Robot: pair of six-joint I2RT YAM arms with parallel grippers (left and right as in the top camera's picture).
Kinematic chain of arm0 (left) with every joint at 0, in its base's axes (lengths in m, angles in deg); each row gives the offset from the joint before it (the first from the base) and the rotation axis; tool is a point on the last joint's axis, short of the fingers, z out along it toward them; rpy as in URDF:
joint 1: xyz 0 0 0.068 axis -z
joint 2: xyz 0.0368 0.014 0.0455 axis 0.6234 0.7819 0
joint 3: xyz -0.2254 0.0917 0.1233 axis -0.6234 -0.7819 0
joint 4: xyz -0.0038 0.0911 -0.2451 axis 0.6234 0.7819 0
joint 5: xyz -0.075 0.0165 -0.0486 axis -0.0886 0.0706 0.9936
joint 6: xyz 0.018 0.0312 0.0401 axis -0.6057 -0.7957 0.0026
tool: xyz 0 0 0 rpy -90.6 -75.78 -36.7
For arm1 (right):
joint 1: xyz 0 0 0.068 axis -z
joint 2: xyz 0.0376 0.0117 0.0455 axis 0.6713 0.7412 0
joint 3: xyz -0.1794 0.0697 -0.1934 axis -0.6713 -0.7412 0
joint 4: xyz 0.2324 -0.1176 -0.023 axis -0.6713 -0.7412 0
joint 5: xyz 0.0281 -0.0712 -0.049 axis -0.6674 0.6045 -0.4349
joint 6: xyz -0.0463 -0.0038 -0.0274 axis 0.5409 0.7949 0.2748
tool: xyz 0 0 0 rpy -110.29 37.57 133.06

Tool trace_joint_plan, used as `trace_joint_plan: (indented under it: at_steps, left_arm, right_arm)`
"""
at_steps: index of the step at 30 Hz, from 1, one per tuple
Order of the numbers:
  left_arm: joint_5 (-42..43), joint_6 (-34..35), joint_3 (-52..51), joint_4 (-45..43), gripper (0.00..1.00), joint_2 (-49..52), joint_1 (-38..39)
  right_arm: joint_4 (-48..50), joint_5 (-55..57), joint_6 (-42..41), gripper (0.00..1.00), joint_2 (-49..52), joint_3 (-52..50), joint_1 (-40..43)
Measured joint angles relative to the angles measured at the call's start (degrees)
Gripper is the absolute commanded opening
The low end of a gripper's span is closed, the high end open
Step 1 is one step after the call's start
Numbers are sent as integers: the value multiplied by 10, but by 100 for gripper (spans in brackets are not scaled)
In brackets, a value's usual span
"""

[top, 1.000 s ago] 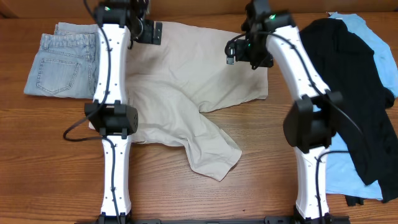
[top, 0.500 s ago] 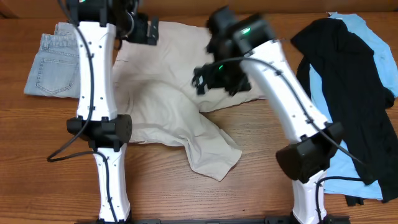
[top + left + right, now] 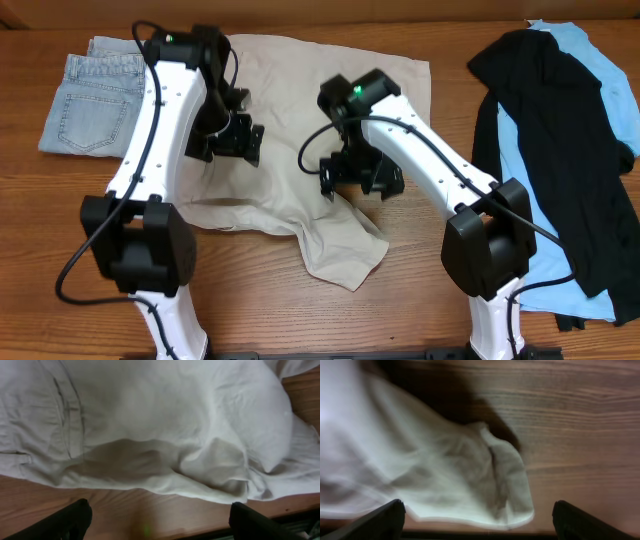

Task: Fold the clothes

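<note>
Next, I close my left gripper on the waistband's near corner (image 3: 189, 214) on the pale khaki shorts, at the table's front side.
The clothes lie across the wooden table. Pale khaki shorts (image 3: 290, 90) are spread in the middle, with one leg (image 3: 345, 250) rumpled toward the front. My left gripper (image 3: 228, 140) hovers over their left part, and my right gripper (image 3: 357, 176) hovers over their middle. In the left wrist view the left gripper (image 3: 160, 525) is open, with bare wood between its fingers and the shorts (image 3: 160, 425) just beyond them. In the right wrist view the right gripper (image 3: 479, 522) is open above the hem of a shorts leg (image 3: 450, 475). A black top (image 3: 560, 150) lies over a sky-blue top (image 3: 600, 80) at the right.
Folded blue jeans (image 3: 95, 95) rest at the back left. Bare wood (image 3: 400, 300) runs along the front between the two arm bases. The black and blue tops reach the right edge of the table.
Both grippers have left the far edge of the shorts and come toward the front. The right one has also swung left over the middle. The shorts' far edge now lies flat.
</note>
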Motion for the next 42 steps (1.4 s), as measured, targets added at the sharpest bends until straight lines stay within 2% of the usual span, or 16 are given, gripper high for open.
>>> trace_joint_plan:
  at_steps: [4, 8, 15, 18, 19, 20, 25, 26, 32, 37, 38, 39, 41, 42]
  left_arm:
    - [0, 4, -52, -46, 92, -6, 0]
    - [-1, 9, -58, -76, 95, -6, -2]
    - [-3, 12, -58, -120, 96, -6, -2]
    - [-4, 12, -58, -127, 96, -6, -2]
    - [-4, 12, -58, -131, 97, -6, -2]
    - [-4, 12, -58, -136, 97, -6, -2]
    - [-4, 14, -58, -143, 98, -6, -2]
    - [-4, 15, -58, -144, 99, -6, -2]
    - [-4, 34, -58, -148, 99, -6, -2]
    - [-4, 43, -58, -149, 100, -6, -2]
    - [-4, 44, -58, -149, 100, -6, -2]
    - [-4, 44, -58, -149, 100, -6, -2]
    - [-4, 44, -58, -151, 100, -6, -2]
    - [-4, 44, -58, -152, 100, -6, -2]
  right_arm:
    - [70, 0, -23, 97, -28, -121, 1]
    - [122, -7, -36, 94, -57, -208, 6]
    - [229, -73, -19, 73, -95, -323, 0]
    - [245, -87, -12, 61, -95, -353, -15]
    - [252, -91, -9, 44, -95, -358, -21]
    - [263, -94, 0, 36, -95, -361, -28]
    - [288, -77, 18, 13, -95, -361, -50]
    - [288, -70, 21, 4, -95, -361, -55]
    - [288, 18, 2, 4, -96, -360, -67]
    - [280, 74, -6, 7, -102, -349, -6]
    - [279, 82, -6, 11, -106, -344, 18]
    - [278, 88, -4, 21, -110, -338, 39]
    - [276, 91, 5, 48, -115, -323, 82]
    - [277, 87, 15, 55, -118, -316, 104]
